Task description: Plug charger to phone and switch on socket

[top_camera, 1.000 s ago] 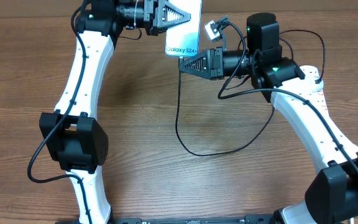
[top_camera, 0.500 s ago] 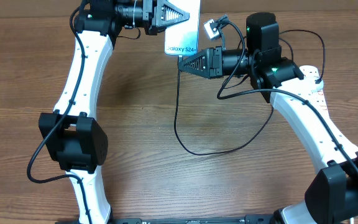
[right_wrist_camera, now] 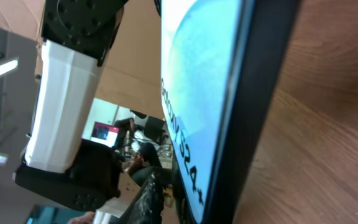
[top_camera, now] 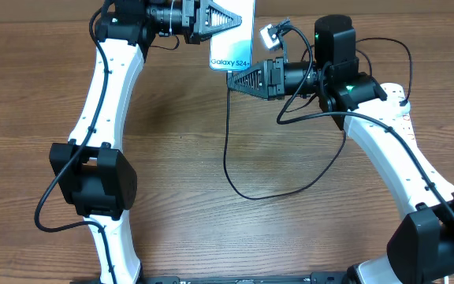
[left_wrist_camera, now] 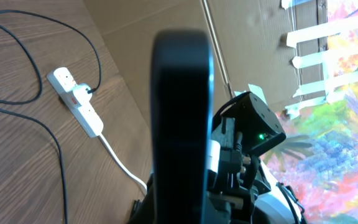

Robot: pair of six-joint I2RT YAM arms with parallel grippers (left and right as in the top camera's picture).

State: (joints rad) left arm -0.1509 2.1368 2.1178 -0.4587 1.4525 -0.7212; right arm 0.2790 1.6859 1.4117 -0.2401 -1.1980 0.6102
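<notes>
My left gripper is going to let go of the phone, now held up at the far middle, flat on the wooden table [top_camera: 228, 114] just below the fingers of my right gripper.
My left gripper [top_camera: 224, 17] is shut on the phone [top_camera: 239, 43] and holds it up at the far middle, with the teal screen and "Galaxy S24+" text at its near short edge. In the left wrist view the phone [left_wrist_camera: 182, 118] is a dark edge-on slab. My right gripper [top_camera: 232, 80] is shut on the tip end of the charger, right below that short edge. The black cable [top_camera: 251, 194] hangs from it in a loop. The phone screen [right_wrist_camera: 197, 93] takes up the middle of the right wrist view; the connector is hidden. The socket [left_wrist_camera: 76, 102] has a white plug with a black cable [left_wrist_camera: 87, 92] in it.
The socket's white cord [left_wrist_camera: 123, 165] runs along the table towards the right arm. A cardboard wall [left_wrist_camera: 166, 25] stands behind the table. In the overhead view the socket lies mostly hidden under the right arm at the right edge.
Almost nothing. The right gripper tip wavers a few pixels sideways under the phone's edge and the hanging cable loop sways slightly. The left arm holds still.
</notes>
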